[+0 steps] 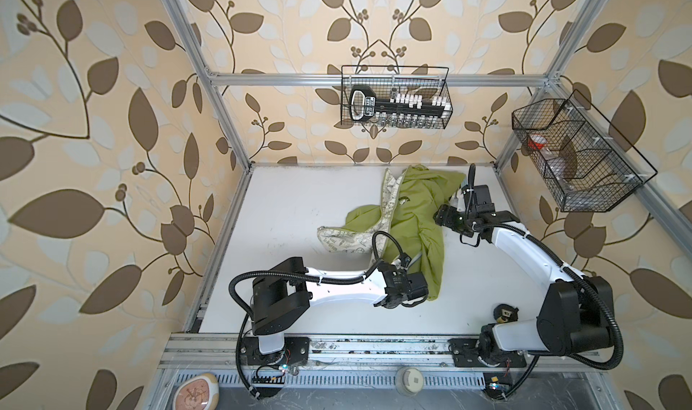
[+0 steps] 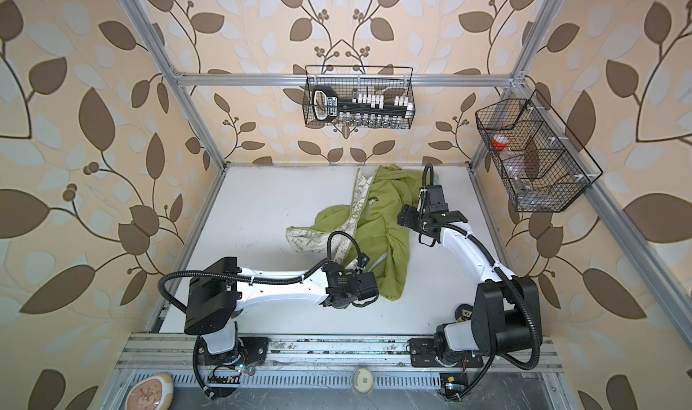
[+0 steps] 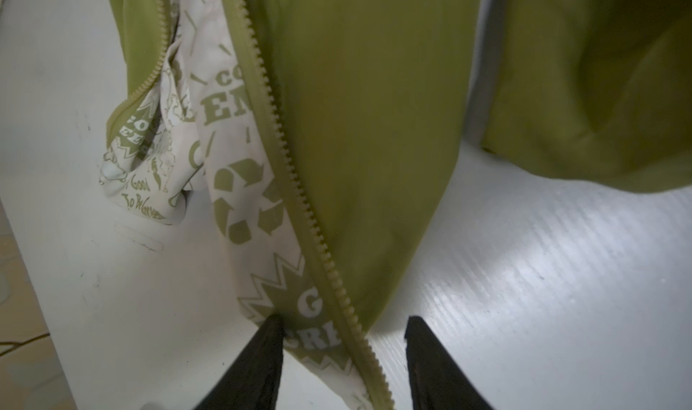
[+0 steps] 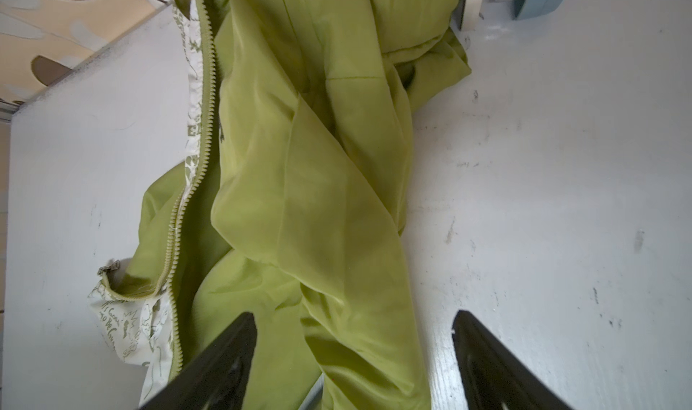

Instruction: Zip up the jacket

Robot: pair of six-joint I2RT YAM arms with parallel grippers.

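Observation:
I need to move my right gripper to the far end of the jacket's toothed zipper edge (image 1: 401, 179) (image 4: 203, 8), beside the cream printed lining, and close it there.
The lime-green jacket (image 1: 412, 217) (image 2: 378, 221) lies crumpled and unzipped on the white table (image 1: 299, 209), with its cream printed lining (image 3: 239, 187) folded out. My left gripper (image 1: 410, 264) (image 3: 344, 320) sits at the jacket's near hem. Its jaws stand apart astride one toothed zipper edge (image 3: 299, 187), and one finger (image 3: 269, 337) touches the lining. My right gripper (image 1: 451, 202) (image 4: 354, 314) hovers wide open over loose green fabric on the jacket's right side, holding nothing. A metal zipper pull (image 4: 108, 267) lies at the end of the other zipper edge.
Two black wire baskets (image 1: 395, 97) (image 1: 576, 157) hang on the frame above the back and right of the table. A small black object (image 1: 505, 312) sits by the right arm's base. Aluminium posts (image 1: 224, 120) bound the table.

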